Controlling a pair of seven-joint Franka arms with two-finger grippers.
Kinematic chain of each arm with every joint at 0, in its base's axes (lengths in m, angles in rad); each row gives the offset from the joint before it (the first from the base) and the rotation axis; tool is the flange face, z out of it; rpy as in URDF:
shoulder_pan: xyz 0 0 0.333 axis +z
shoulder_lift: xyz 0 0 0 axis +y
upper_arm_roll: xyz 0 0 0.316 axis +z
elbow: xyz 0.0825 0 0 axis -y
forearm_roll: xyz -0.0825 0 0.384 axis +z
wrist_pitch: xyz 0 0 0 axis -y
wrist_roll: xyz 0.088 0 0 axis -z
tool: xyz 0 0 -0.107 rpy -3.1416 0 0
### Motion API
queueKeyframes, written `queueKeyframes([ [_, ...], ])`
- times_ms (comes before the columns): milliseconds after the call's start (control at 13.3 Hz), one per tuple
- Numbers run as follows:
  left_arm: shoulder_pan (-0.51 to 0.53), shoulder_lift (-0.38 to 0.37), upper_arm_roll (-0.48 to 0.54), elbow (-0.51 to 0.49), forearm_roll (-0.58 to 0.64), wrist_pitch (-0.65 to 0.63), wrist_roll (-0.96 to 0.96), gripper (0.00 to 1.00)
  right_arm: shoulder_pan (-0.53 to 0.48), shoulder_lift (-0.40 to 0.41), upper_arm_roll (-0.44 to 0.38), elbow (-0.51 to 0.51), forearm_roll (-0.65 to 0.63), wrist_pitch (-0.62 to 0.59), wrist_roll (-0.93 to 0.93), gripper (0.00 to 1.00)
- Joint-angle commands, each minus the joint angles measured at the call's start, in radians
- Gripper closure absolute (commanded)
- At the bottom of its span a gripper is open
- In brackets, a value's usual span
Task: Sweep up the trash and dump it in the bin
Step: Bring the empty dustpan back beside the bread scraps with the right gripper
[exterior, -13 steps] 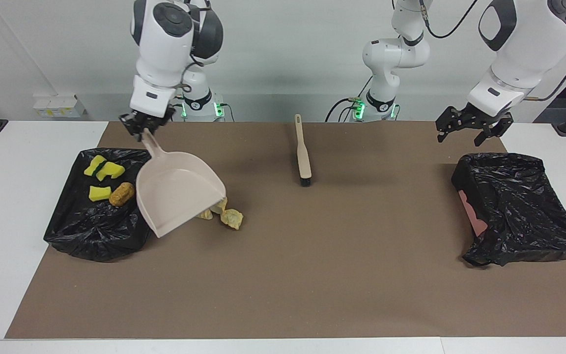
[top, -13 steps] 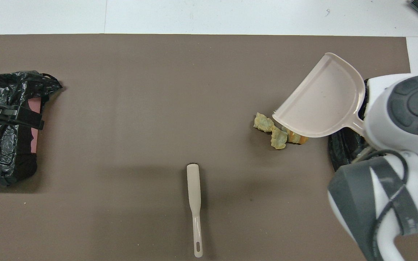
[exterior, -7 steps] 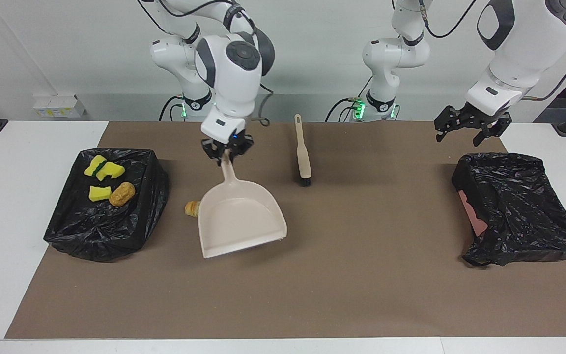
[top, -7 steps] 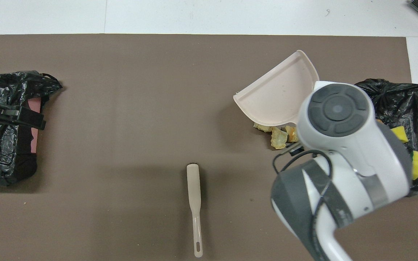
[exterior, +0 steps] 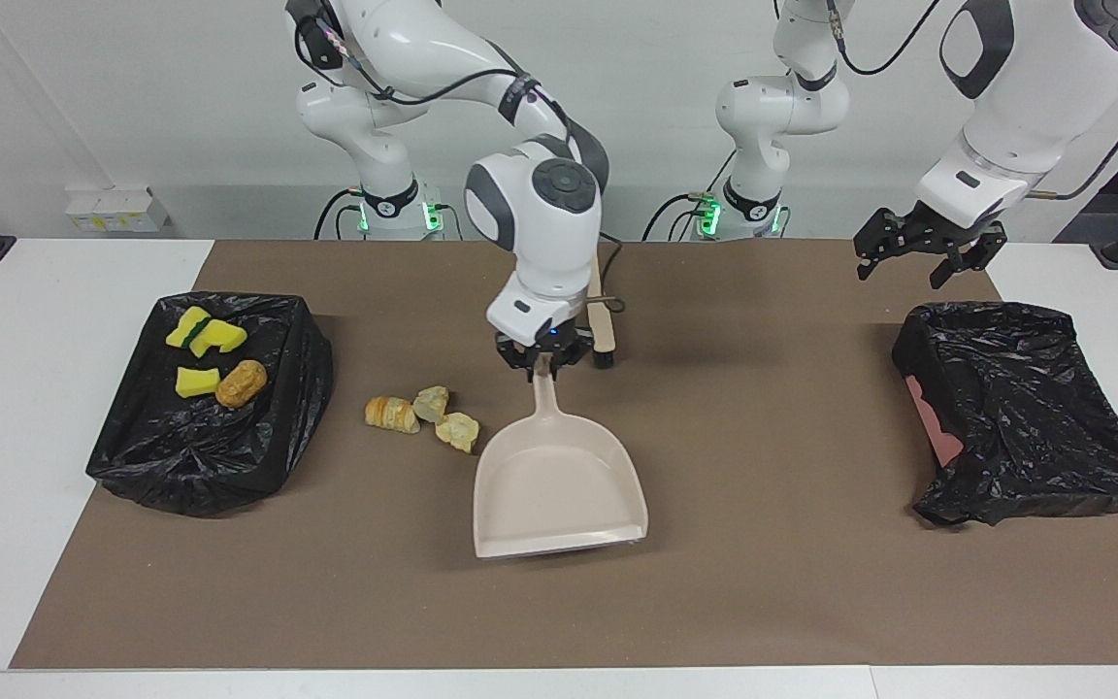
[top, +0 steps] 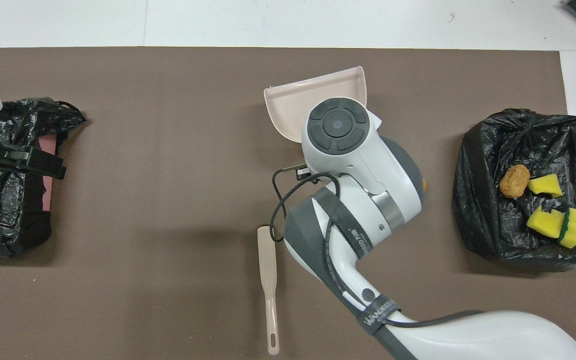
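Observation:
The robot's right gripper will release the beige dustpan on the open mat straight (top: 265,127) beyond the beige brush, in line with its handle.
My right gripper (exterior: 542,365) is shut on the handle of the beige dustpan (exterior: 559,485), which hangs low over the middle of the mat; it shows empty. Beside the pan, toward the right arm's end, three pale golden bread pieces (exterior: 431,416) of the trash lie on the mat. The black-bagged bin (exterior: 214,437) at that end holds yellow sponge chunks (exterior: 205,335) and a brown roll (exterior: 241,382). In the overhead view the right arm covers the dustpan's handle and part of its pan (top: 313,90); the bin (top: 488,210) shows the sponges (top: 553,222) and roll (top: 514,181). My left gripper (exterior: 918,254) waits open.
The beige brush (top: 268,280) lies on the mat nearer to the robots than the dustpan, partly covered by the right arm in the facing view. A second black-bagged bin (exterior: 1025,408) sits at the left arm's end, under the left gripper (top: 28,161).
The right arm swung the dustpan from beside the bin at its end to the middle of the mat, uncovering the three bread pieces. The left gripper has hardly moved.

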State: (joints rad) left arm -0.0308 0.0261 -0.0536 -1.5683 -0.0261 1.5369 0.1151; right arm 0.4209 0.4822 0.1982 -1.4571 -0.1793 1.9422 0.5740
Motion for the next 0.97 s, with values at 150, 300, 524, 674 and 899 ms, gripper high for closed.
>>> queueKeyframes([
  [150,0.000,-0.025,-0.003,-0.045,-0.011,0.003,0.006,0.00,0.036,0.167,0.000,0.188,0.044,0.030,0.075,1.00],
  [300,-0.001,-0.017,-0.006,-0.050,-0.011,0.012,0.006,0.00,0.036,0.170,-0.002,0.178,0.084,0.043,0.075,1.00],
  [524,-0.018,-0.009,-0.006,-0.053,-0.011,0.040,0.003,0.00,0.035,0.182,0.000,0.150,0.104,0.101,0.075,1.00],
  [674,-0.026,0.012,-0.008,-0.053,-0.011,0.067,0.001,0.00,0.039,0.179,0.000,0.144,0.122,0.101,0.075,0.93],
  [899,-0.049,0.047,-0.008,-0.044,-0.008,0.138,0.001,0.00,0.038,0.161,0.000,0.080,0.129,0.119,0.073,0.84],
])
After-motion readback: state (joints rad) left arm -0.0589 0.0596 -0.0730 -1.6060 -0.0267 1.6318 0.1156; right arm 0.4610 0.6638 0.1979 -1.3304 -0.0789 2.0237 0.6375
